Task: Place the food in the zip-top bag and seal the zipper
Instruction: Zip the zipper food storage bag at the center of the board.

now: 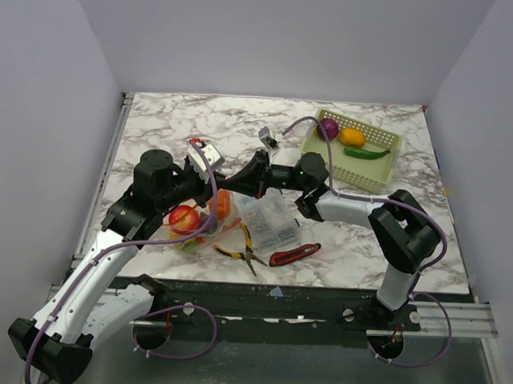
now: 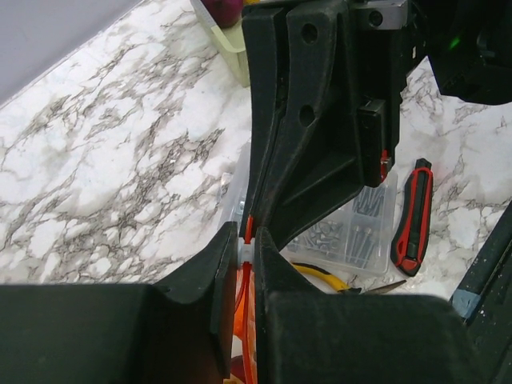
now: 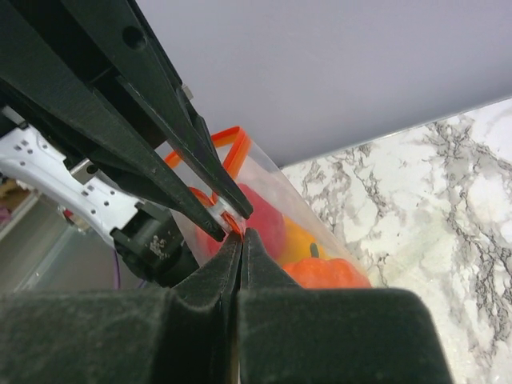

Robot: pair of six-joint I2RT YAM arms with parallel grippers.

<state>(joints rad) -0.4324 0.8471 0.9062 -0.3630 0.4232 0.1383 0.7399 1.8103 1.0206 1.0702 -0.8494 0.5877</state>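
The zipper is pinched in my right gripper just beyond the white slider, so that gripper should open and take the slider (image 2: 246, 252) while my left gripper holds the zipper.
The zip-top bag (image 1: 201, 226) lies left of centre, holding a red apple (image 1: 184, 216), an orange pumpkin (image 3: 328, 272) and a yellow piece (image 3: 300, 240). My left gripper (image 1: 220, 190) is shut on the white slider of the orange-red zipper (image 2: 245, 308), as the left wrist view (image 2: 246, 240) shows. My right gripper (image 1: 241, 184) meets it tip to tip and is shut on the zipper strip (image 3: 232, 218) at the bag's mouth, as the right wrist view (image 3: 241, 234) shows. A purple onion (image 1: 329, 127), an orange-yellow fruit (image 1: 352, 137) and a green chili (image 1: 366, 152) lie in the green basket (image 1: 380, 173).
A rigid clear compartment box (image 1: 272, 223) of small parts sits just right of the bag. Yellow-handled pliers (image 1: 243, 247) and a red-handled tool (image 1: 294, 254) lie near the table's front edge. The basket stands at the back right.
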